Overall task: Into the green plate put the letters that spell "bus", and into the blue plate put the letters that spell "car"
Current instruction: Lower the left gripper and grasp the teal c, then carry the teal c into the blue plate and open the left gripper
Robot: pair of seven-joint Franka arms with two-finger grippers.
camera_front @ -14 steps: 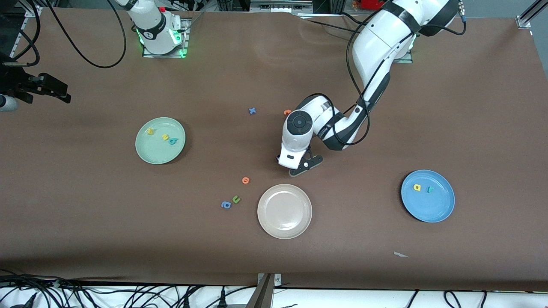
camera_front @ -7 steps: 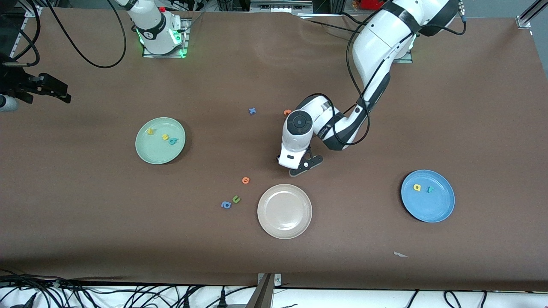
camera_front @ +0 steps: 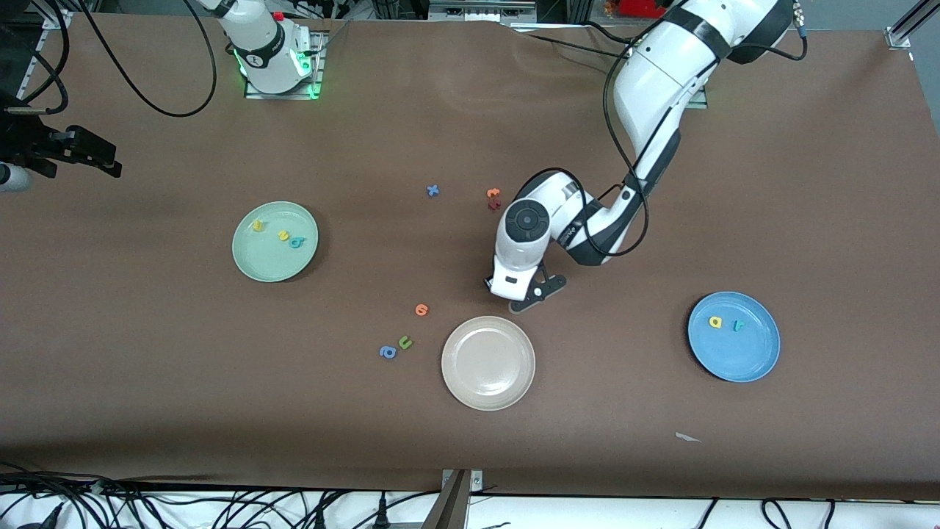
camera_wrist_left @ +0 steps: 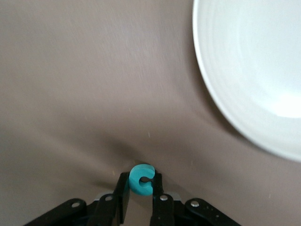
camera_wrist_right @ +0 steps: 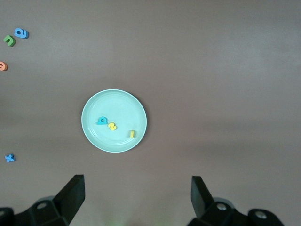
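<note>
Next, I let go of the teal c with my left gripper on the blue plate [camera_front: 734,347] beside the teal r, toward the paper scrap.
My left gripper [camera_front: 530,295] hangs just above the table, beside the beige-white plate [camera_front: 488,362], and is shut on the teal c [camera_wrist_left: 141,179]. The c sits pinched between the black fingertips [camera_wrist_left: 123,188]. The blue plate [camera_front: 734,360] at the left arm's end holds the yellow a [camera_front: 715,322] and the teal r [camera_front: 739,325]. The green plate [camera_front: 272,264] holds a yellow letter [camera_front: 258,225], a second yellow letter [camera_front: 283,235] and the teal b [camera_front: 296,242]. High over the green plate [camera_wrist_right: 117,103], my right gripper [camera_wrist_right: 136,188] waits open and empty.
Loose letters lie on the brown table: an orange round one [camera_front: 421,309], a green u [camera_front: 405,342], a blue a [camera_front: 388,352], a blue x [camera_front: 433,190], and an orange [camera_front: 493,193] and dark red [camera_front: 495,205] pair. A paper scrap [camera_front: 687,438] lies near the front edge.
My left arm has shifted a little toward the blue plate's end with the c in its grip, uncovering the dark red letter. The right arm has not moved.
</note>
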